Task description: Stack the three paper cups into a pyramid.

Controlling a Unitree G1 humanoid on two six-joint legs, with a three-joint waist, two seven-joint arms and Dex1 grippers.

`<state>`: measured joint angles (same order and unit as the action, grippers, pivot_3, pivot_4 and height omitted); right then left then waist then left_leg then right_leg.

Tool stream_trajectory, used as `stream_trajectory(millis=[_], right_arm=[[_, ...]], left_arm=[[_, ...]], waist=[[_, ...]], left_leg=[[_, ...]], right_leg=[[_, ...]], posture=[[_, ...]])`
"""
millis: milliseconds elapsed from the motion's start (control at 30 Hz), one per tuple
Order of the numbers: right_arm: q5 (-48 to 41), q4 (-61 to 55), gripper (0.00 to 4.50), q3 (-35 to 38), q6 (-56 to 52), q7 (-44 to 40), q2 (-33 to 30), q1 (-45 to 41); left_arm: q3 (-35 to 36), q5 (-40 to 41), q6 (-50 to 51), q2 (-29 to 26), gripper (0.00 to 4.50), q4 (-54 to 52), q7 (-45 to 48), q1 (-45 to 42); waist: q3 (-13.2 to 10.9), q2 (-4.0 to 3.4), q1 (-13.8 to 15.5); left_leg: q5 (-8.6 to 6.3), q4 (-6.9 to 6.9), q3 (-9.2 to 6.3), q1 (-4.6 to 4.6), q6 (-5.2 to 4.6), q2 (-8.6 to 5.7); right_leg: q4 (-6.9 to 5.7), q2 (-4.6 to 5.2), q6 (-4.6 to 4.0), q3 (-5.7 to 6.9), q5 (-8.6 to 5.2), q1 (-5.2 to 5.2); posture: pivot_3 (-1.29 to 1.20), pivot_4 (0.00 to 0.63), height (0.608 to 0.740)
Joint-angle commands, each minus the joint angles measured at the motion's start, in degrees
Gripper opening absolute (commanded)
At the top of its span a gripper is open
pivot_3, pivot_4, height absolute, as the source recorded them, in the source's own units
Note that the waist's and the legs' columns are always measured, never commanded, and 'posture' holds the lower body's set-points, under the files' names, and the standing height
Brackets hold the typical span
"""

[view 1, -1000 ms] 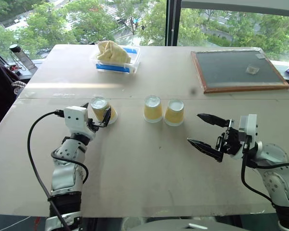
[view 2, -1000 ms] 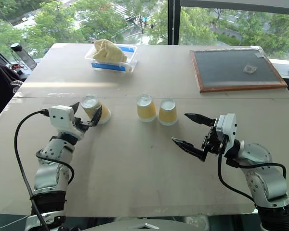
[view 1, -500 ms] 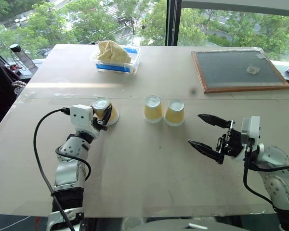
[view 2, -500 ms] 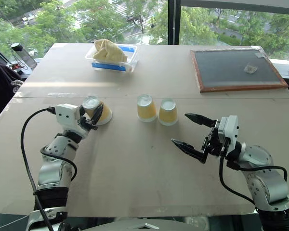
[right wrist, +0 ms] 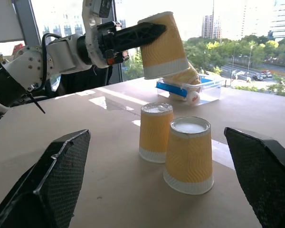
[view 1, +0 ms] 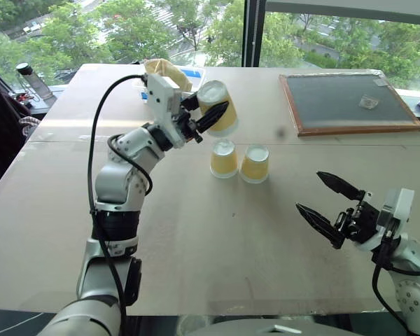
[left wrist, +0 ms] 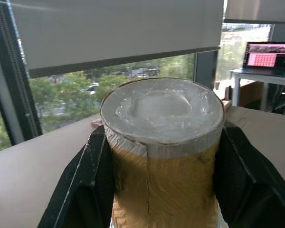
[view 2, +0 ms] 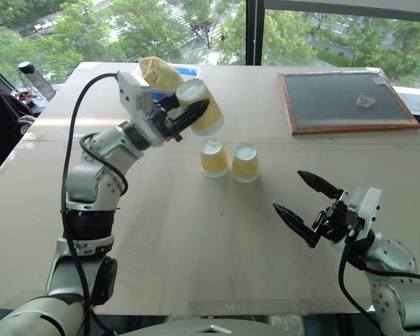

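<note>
Next, I release my left gripper's paper cup, now tilted in the air above the pair, across the tops of both standing cups (view 1: 240,149), straddling their seam.
Two paper cups (view 1: 223,158) (view 1: 254,163) stand upside down, side by side, touching, in the middle of the table (view 1: 196,238). The third cup (view 1: 214,94) hangs tilted in the air just above and left of them, my left gripper (view 1: 211,110) shut on its sides. In the left wrist view both black fingers (left wrist: 80,175) press against that cup (left wrist: 164,142), white base facing out. My right gripper (view 1: 309,191) hovers open and empty, right of the standing pair and nearer the front. Its wrist view shows the pair (right wrist: 156,132) (right wrist: 188,154) and the held cup (right wrist: 165,45).
A clear plastic container (view 1: 169,87) holding a yellow cloth sits at the back behind the held cup. A wood-framed dark board (view 1: 346,101) lies at the back right. A bottle (view 1: 29,80) stands off the table's left edge.
My left gripper shut on the left cup, then lifted it up and to the right, over the two standing cups. The right gripper drifted slightly right and stayed open.
</note>
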<state>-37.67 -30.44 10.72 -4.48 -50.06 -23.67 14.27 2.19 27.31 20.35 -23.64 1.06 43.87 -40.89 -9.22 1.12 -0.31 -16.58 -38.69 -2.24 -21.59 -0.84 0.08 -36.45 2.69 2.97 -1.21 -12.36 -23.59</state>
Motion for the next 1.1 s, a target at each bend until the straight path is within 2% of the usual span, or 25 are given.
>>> stream_trajectory(millis=[33,133,267,600,1100], right_arm=[[-0.13,-2.61,4.5,1.33,3.05,1.12,1.13,1.21],[-0.13,-3.46,4.5,1.47,4.22,1.92,1.82,2.4],[0.19,-4.23,4.5,1.43,5.38,3.0,2.13,3.31],[0.48,-5.0,4.5,0.4,5.72,4.67,2.03,3.13],[-1.52,-5.67,4.5,0.11,4.08,4.98,0.67,1.97]], left_arm=[[-3.05,0.34,0.68,-0.42,2.12,4.28,7.54,-5.1],[-5.08,-2.11,-1.5,-0.92,2.12,10.11,12.14,-7.73],[-5.8,-3.07,-2.53,-0.76,2.12,12.28,15.25,-8.08],[-6.82,-7.52,-6.95,-0.06,2.12,16.23,16.55,-7.6],[-5.75,-7.92,-8.42,0.76,2.12,16.72,16.55,-6.43]], waist=[[0.0,0.0,-0.36],[0.0,0.0,-0.47],[0.0,0.0,-0.59],[-0.01,0.0,-0.25],[-0.01,0.0,-0.27]], left_leg=[[0.0,0.0,0.02,0.02,0.0,0.0],[0.0,0.0,0.02,0.03,0.0,0.0],[0.0,0.0,0.07,0.05,0.0,0.01],[0.0,-0.02,0.05,0.01,0.0,0.0],[0.0,-0.02,0.03,0.01,-0.01,0.01]], right_leg=[[-0.01,0.0,0.0,-0.03,0.0,0.0],[-0.04,-0.02,0.0,-0.03,-0.01,0.0],[-0.05,-0.03,0.0,-0.1,-0.01,-0.01],[-0.03,-0.02,0.0,-0.09,-0.01,-0.01],[-0.06,-0.02,0.0,-0.08,-0.01,-0.01]], posture=[[0.0,0.15,0.74],[0.0,0.15,0.74],[0.0,0.15,0.74],[0.0,0.15,0.74],[0.0,0.15,0.74]])
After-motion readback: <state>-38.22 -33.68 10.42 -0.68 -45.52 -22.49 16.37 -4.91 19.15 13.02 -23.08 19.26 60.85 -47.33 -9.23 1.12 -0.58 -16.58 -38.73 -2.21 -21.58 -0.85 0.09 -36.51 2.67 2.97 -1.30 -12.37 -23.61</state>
